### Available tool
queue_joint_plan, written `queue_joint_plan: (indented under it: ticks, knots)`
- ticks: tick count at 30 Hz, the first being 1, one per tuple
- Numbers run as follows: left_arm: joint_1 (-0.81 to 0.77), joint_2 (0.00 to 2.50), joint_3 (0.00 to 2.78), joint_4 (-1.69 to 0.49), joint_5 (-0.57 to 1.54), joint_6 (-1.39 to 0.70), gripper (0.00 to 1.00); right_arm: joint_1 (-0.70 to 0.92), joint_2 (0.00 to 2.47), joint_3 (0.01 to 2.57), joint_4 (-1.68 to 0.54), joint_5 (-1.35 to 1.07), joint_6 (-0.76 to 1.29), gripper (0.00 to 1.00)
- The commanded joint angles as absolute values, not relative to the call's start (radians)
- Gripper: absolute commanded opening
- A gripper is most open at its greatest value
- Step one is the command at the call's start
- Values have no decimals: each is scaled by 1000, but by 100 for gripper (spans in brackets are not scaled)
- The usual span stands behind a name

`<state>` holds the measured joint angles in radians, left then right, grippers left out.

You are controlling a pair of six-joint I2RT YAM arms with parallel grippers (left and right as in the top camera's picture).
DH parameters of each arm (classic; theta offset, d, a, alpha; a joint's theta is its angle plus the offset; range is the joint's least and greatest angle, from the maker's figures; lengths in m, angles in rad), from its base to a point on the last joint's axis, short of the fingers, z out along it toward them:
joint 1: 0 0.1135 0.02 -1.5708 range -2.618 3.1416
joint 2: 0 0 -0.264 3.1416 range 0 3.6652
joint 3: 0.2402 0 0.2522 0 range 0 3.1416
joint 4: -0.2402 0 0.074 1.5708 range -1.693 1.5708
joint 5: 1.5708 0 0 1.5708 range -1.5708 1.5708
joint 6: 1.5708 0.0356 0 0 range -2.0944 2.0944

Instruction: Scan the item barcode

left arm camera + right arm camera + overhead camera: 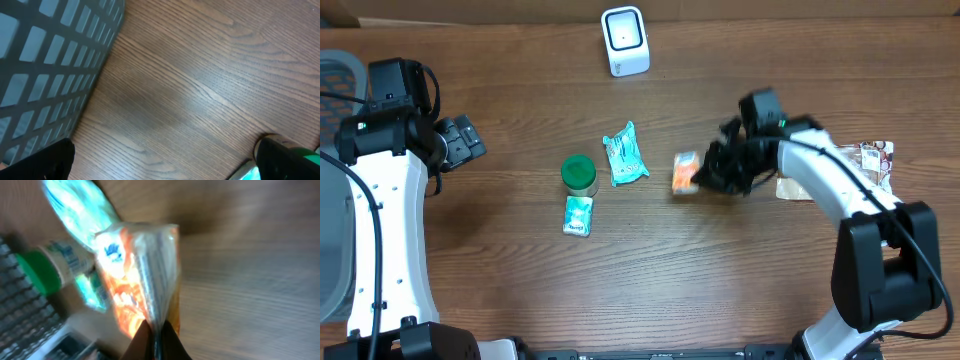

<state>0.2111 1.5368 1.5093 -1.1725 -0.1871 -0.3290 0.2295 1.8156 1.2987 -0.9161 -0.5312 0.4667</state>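
Note:
The robot's right gripper needs to set the orange tissue packet down against the mid-table end of the brown-and-white packet (pixel 775 175).
My right gripper (pixel 708 174) is shut on the edge of an orange tissue packet (pixel 685 173), held over the table right of centre. In the right wrist view the packet (pixel 135 270) stands up from the pinched fingertips of that gripper (pixel 156 341). The white barcode scanner (pixel 625 40) stands at the table's far edge, well apart from the packet. My left gripper (pixel 467 140) hovers open at the left with nothing in it. In the left wrist view its dark fingers (pixel 47 160) are spread wide over bare wood.
A green-lidded jar (pixel 579 173), a teal packet (pixel 625 155) and a small teal pack (pixel 578 215) lie mid-table. More packets (pixel 872 165) lie at the right. A grey mesh basket (pixel 45 65) sits at the left edge.

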Motion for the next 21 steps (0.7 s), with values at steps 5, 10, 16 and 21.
queue_joint_plan:
  ticks: [5, 10, 16, 21]
  knots:
    - [208, 1538, 1507, -1171, -183, -310, 99, 361, 1808, 1678, -962, 104, 387, 4]
    - [208, 1538, 1507, -1171, -183, -310, 100, 477, 1811, 1710, -633, 392, 199, 4]
    - [208, 1538, 1507, -1171, -183, -310, 100, 542, 1875, 1711, -258, 639, -24, 4]
    - [208, 1538, 1507, -1171, -183, -310, 100, 549, 2001, 1747, -38, 674, -150, 4]
